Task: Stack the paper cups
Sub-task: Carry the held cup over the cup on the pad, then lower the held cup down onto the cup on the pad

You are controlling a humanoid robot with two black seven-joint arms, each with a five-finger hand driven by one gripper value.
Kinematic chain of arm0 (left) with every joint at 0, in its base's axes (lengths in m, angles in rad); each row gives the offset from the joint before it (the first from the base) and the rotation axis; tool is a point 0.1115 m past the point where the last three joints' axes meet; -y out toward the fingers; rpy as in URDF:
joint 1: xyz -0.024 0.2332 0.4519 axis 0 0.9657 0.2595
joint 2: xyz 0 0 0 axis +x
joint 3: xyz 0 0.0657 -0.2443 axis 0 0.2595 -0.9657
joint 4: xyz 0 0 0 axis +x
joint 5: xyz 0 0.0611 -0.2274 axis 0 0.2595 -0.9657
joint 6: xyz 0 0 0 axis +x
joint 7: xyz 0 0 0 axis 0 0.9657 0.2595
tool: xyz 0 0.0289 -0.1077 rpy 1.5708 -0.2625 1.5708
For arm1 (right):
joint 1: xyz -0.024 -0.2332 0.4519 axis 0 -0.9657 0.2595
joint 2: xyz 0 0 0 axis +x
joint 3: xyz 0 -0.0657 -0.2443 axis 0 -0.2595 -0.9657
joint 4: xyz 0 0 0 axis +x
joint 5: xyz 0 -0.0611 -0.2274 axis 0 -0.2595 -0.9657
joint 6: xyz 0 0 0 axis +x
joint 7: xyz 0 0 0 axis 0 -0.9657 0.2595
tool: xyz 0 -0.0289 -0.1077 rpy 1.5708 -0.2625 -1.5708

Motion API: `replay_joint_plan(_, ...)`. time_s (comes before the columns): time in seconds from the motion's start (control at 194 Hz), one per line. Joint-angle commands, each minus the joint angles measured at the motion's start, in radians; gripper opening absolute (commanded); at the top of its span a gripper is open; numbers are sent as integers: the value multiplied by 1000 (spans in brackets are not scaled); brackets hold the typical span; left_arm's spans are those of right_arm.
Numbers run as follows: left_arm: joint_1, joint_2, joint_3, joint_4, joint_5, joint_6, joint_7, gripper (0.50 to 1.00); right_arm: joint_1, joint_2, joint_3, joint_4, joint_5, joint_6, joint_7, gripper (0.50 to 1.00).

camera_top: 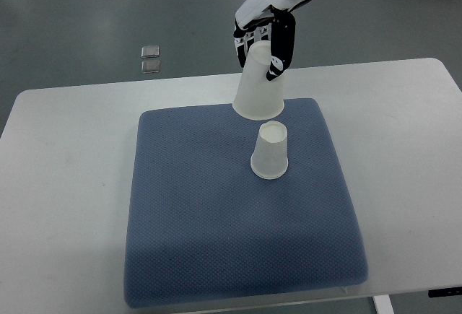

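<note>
The robot's right gripper needs to release the held paper cup over the upside-down cup standing on the blue mat (273, 133).
A translucent white paper cup (257, 86) is held upside down, mouth downward, above the far edge of the blue mat (202, 220). My right hand (266, 40) reaches in from the upper right, and its fingers are shut on the cup's narrow end. A second white paper cup (270, 152) stands upside down on the mat, just in front of and slightly right of the held cup. The two cups are apart. The left arm does not show.
The blue mat lies on a white table (65, 184). The table's far edge runs just behind the held cup. Two small shiny squares (150, 60) lie on the grey floor beyond the table at the upper left.
</note>
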Motion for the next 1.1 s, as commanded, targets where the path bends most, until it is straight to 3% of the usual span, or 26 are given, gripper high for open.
replay_joint_plan(0.0,0,0,-1,0,0,0,-2,1000,-26,18,-6,0,0,-23,0,631)
replay_joint_plan(1.094,2,0,-1,4,0,0,-2,1000,-161,24,-72,6,-2,-130,-2,635)
